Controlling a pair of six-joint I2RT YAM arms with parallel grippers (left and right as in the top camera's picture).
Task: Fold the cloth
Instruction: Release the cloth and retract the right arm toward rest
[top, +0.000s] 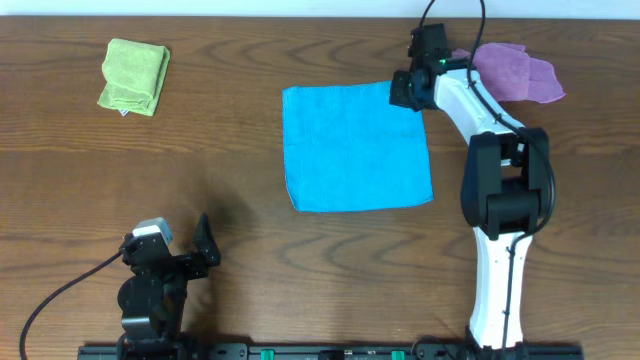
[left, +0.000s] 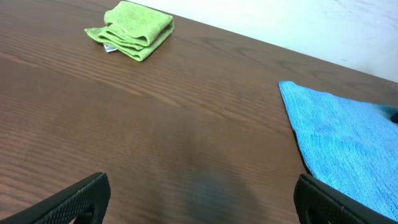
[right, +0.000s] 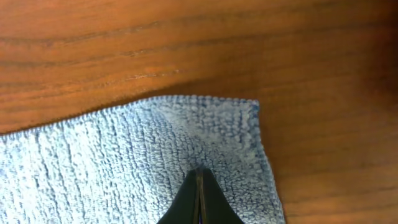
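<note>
The blue cloth's near corner (top: 297, 208), on the side of the blue cloth closer to the green cloth, will be gripped by my left gripper.
A blue cloth (top: 355, 148) lies spread flat on the wooden table, right of centre. It also shows in the left wrist view (left: 348, 143) and in the right wrist view (right: 124, 162). My right gripper (top: 405, 92) is at the cloth's far right corner. In the right wrist view its fingers (right: 199, 171) are pressed together on the cloth just inside that corner, with a slight ridge of fabric running to the tips. My left gripper (top: 205, 245) is open and empty near the front left of the table, its fingers wide apart over bare wood (left: 202, 199).
A folded green cloth (top: 133, 75) lies at the far left and also shows in the left wrist view (left: 130, 30). A purple cloth (top: 515, 75) lies at the far right, behind the right arm. The table's far edge runs just beyond both.
</note>
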